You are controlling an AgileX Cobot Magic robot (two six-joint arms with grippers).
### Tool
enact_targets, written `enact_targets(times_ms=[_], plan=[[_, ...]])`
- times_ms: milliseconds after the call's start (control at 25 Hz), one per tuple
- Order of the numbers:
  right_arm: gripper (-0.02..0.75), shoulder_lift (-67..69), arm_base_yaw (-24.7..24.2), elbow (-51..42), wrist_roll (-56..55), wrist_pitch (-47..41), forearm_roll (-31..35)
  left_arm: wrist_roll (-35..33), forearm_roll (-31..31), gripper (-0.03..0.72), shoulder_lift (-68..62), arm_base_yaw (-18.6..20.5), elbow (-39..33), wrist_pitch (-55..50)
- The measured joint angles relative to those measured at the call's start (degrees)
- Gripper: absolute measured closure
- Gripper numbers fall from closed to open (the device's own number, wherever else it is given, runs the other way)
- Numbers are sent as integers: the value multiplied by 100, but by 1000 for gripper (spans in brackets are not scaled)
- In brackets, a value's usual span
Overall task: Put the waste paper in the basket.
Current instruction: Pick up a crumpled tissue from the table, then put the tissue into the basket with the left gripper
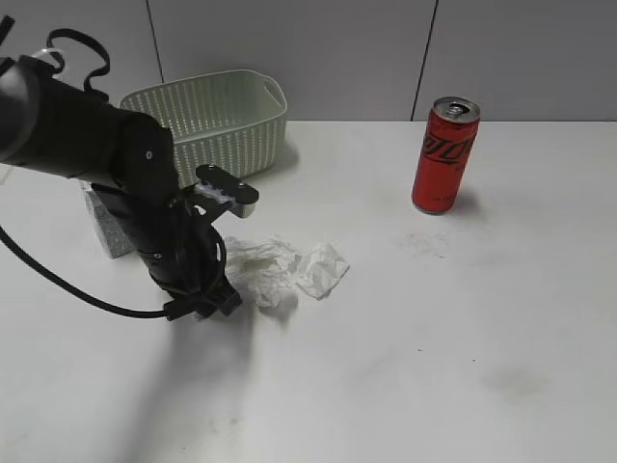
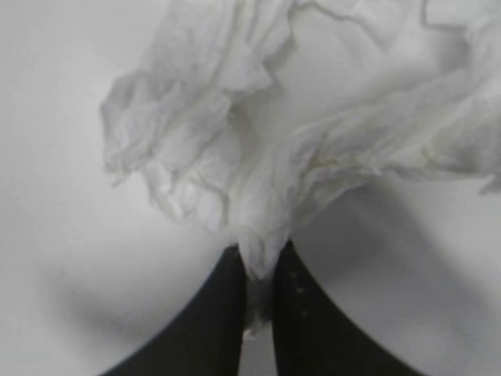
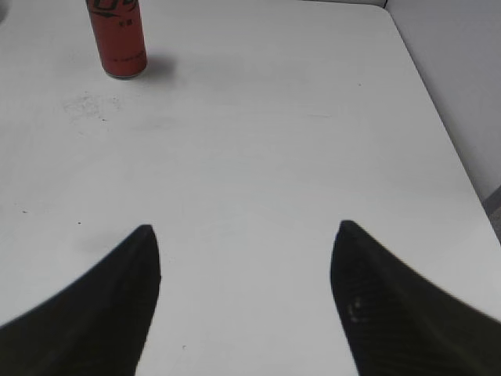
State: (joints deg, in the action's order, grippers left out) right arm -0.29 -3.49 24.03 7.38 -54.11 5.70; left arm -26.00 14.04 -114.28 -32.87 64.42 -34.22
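My left gripper is going to drop the waste paper around the middle of the pale green basket's bottom (image 1: 228,125).
Crumpled white waste paper (image 1: 260,270) lies on the white table left of centre, with a second wad (image 1: 323,268) beside it on the right. My left gripper (image 1: 220,294) is down at the table, shut on the near edge of the waste paper (image 2: 258,157); the fingers (image 2: 258,262) pinch a fold of it. The pale green basket (image 1: 253,130) stands at the back left, behind the left arm. My right gripper (image 3: 243,235) is open and empty over bare table; it is not in the exterior view.
A red can (image 1: 444,155) stands upright at the back right, also in the right wrist view (image 3: 117,39). A grey-speckled packet (image 1: 106,227) stands behind the left arm, mostly hidden. The table's right edge (image 3: 438,117) shows in the right wrist view.
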Motion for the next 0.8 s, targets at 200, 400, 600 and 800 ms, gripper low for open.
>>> enact_targets(times_ms=[200, 400, 600, 800], plan=[[221, 0, 0, 0, 0, 0, 0, 0, 70, 685, 340, 0, -12, -421], [221, 0, 0, 0, 0, 0, 0, 0, 65, 685, 1019, 0, -16, -806], [221, 0, 0, 0, 0, 0, 0, 0, -227, 687, 1648, 113, -16, -404], [221, 0, 0, 0, 0, 0, 0, 0, -190, 687, 1691, 654, 165, 489]])
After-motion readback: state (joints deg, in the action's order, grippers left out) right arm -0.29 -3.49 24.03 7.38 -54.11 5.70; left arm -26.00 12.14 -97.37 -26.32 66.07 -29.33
